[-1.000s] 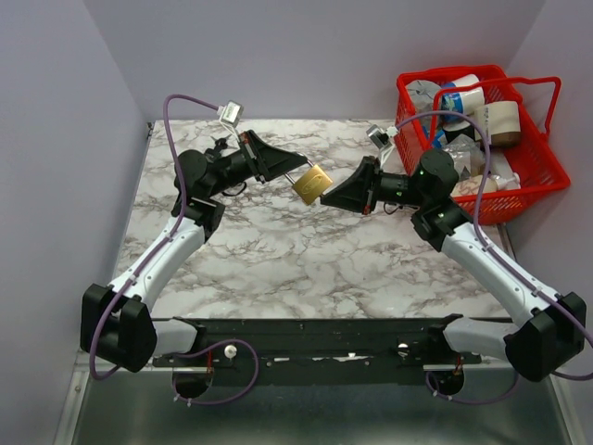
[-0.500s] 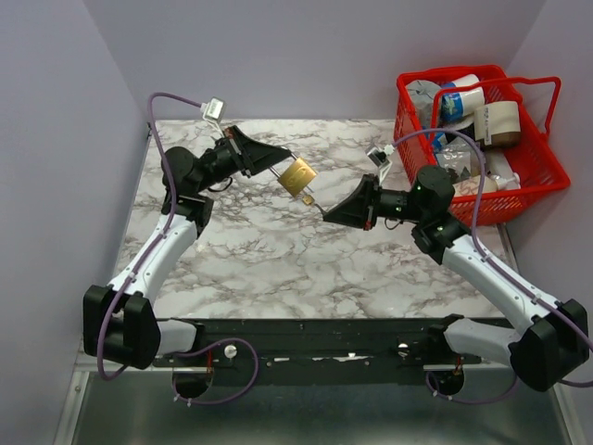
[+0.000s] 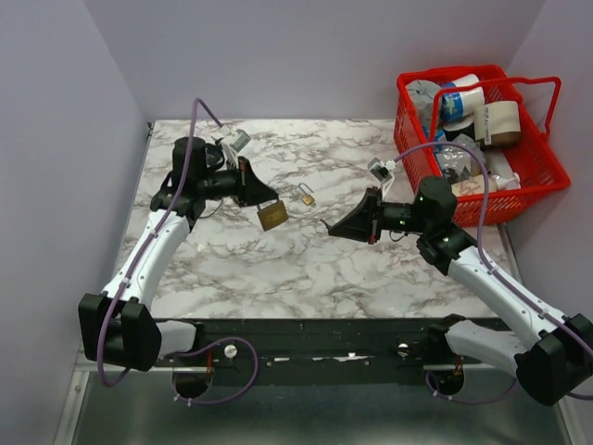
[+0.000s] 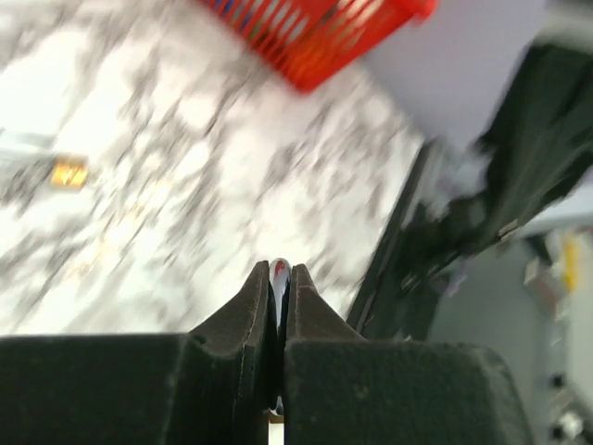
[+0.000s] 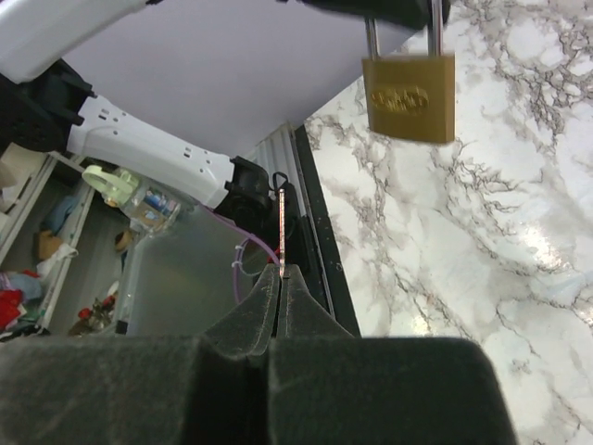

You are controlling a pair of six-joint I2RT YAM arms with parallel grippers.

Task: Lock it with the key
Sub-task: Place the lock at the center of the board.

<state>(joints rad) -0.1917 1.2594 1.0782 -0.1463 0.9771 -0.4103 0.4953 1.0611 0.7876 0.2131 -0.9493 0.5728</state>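
Next, my left gripper releases the large brass padlock on the bare marble [image 3: 246, 271] slightly behind the black base rail. The padlock now hangs well above the marble table.
My left gripper [image 3: 255, 193] is shut on the silver shackle [image 4: 278, 274] of a large brass padlock [image 3: 271, 215], which hangs well above the left-middle of the marble table. The padlock also shows in the right wrist view [image 5: 409, 97], dangling at the top. My right gripper [image 3: 332, 228] is shut on the key; only a thin blade [image 5: 281, 227] sticks out past its fingertips, seen edge-on. The key tip is well apart from the padlock, to its right. The key's head is hidden inside the fingers.
A small brass padlock [image 3: 306, 196] lies on the table between the two grippers; it also shows in the left wrist view [image 4: 69, 173]. A red basket [image 3: 542, 158] full of items stands at the back right. The black base rail [image 3: 315, 338] runs along the near edge.
My left gripper swung the large padlock down and to the left, nearer the table. My right gripper drew back and down with the key, so key and padlock are now apart.
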